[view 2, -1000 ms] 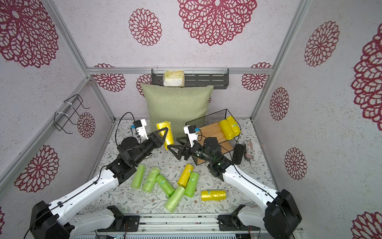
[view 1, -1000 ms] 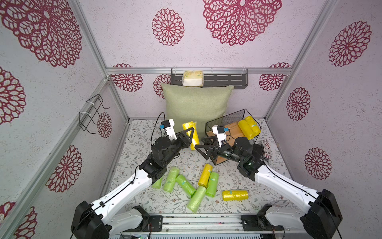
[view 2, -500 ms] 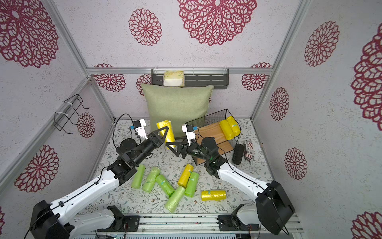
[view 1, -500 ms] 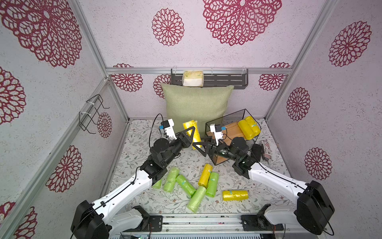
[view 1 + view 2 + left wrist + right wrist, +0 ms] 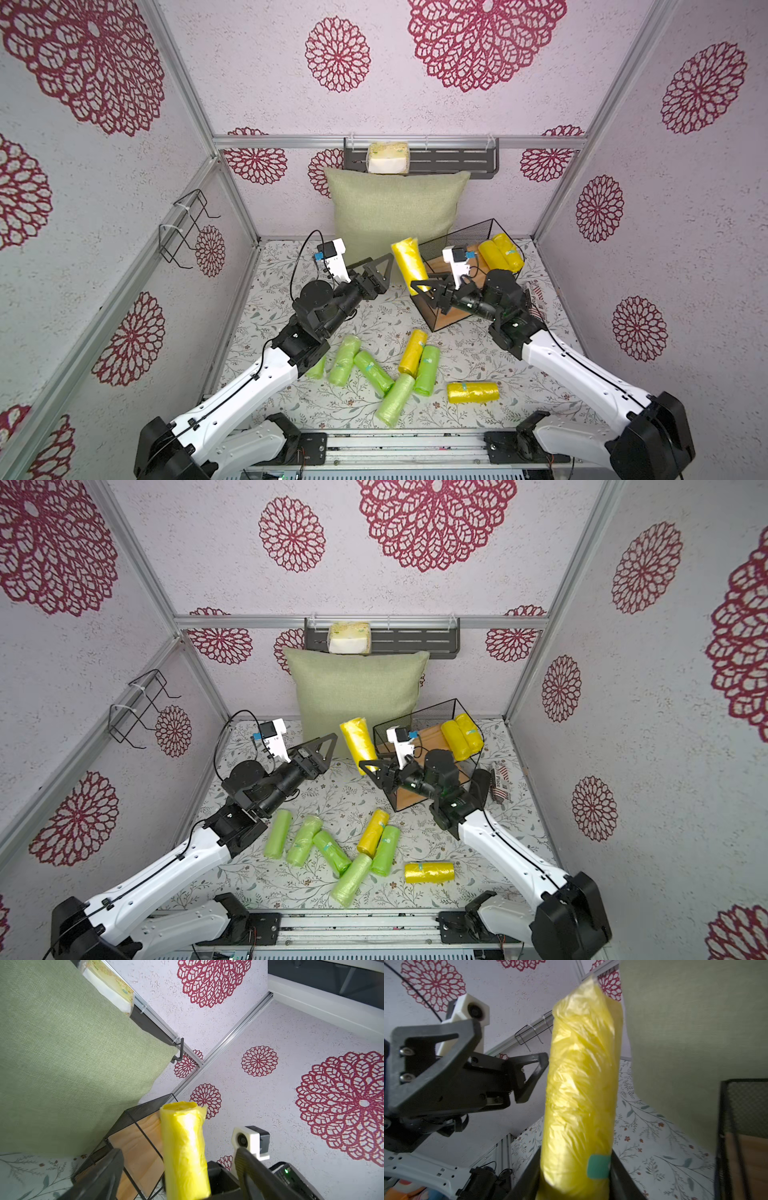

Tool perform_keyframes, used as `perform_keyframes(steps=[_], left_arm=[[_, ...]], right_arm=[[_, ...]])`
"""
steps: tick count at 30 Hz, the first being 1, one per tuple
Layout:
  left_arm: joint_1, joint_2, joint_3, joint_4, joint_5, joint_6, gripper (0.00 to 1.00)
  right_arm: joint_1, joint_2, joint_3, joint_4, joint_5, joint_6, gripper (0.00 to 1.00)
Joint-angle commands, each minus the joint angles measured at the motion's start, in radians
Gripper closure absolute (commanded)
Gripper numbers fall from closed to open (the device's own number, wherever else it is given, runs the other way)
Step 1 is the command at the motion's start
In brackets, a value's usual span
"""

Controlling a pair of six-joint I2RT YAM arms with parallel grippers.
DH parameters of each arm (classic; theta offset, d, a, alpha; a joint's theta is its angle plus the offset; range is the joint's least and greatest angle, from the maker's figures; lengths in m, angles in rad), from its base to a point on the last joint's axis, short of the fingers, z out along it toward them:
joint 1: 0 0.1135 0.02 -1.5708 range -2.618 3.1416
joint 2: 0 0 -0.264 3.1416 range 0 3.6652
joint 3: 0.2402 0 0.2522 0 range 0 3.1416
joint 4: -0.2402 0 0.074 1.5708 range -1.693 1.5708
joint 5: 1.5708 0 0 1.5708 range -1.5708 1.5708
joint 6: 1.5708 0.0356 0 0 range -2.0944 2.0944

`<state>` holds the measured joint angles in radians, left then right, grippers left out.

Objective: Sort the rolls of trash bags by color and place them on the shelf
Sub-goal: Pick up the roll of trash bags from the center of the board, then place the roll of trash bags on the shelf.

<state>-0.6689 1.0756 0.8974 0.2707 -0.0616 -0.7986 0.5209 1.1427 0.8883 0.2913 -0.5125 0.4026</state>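
Observation:
I should release the yellow roll from my right gripper on the shelf's top board, snug [image 5: 479, 261] against the yellow rolls there.
A yellow roll of trash bags [image 5: 409, 259] [image 5: 359, 739] stands upright in the air in front of the shelf [image 5: 457, 235]. My right gripper [image 5: 415, 286] [image 5: 575, 1167] is shut on its lower end, near the teal sticker. My left gripper [image 5: 384, 274] [image 5: 178, 1151] is open, its fingers clear of the roll [image 5: 185, 1153]. Two yellow rolls [image 5: 500, 253] lie on the shelf's top board. On the floor lie several green rolls [image 5: 374, 372] and two yellow ones [image 5: 412, 351] [image 5: 473, 392].
A green pillow [image 5: 395, 208] leans on the back wall just behind the held roll. Above it hangs a dark grey wall rack [image 5: 449, 160] with a pale packet [image 5: 388, 157]. A wire holder [image 5: 185, 228] is on the left wall. A small striped object [image 5: 536, 295] lies right of the shelf.
My left gripper has opened and let go of the yellow roll. My right gripper has moved in and shut on the roll's lower end.

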Motion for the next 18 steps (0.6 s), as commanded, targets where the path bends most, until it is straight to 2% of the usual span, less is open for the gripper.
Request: perform_keyframes(steps=[1,3,8,12,18], left_arm=[[0.002,-0.015,0.045,-0.168,-0.02,0.158,0.09],[0.002,-0.01,0.07,-0.243,-0.027,0.212,0.09],[0.003,0.013,0.107,-0.348,-0.037,0.278,0.09],[0.003,0.028,0.112,-0.363,-0.032,0.283,0.09],[0.003,0.045,0.117,-0.38,-0.032,0.288,0.09]], right_arm=[[-0.108,-0.088,0.083,-0.217,0.075,-0.16,0.65],[-0.161,-0.099,0.132,-0.369,0.164,-0.249,0.65],[-0.215,-0.058,0.236,-0.596,0.417,-0.413,0.64],[-0.22,0.017,0.309,-0.686,0.578,-0.496,0.64],[-0.22,0.121,0.388,-0.741,0.704,-0.552,0.64]])
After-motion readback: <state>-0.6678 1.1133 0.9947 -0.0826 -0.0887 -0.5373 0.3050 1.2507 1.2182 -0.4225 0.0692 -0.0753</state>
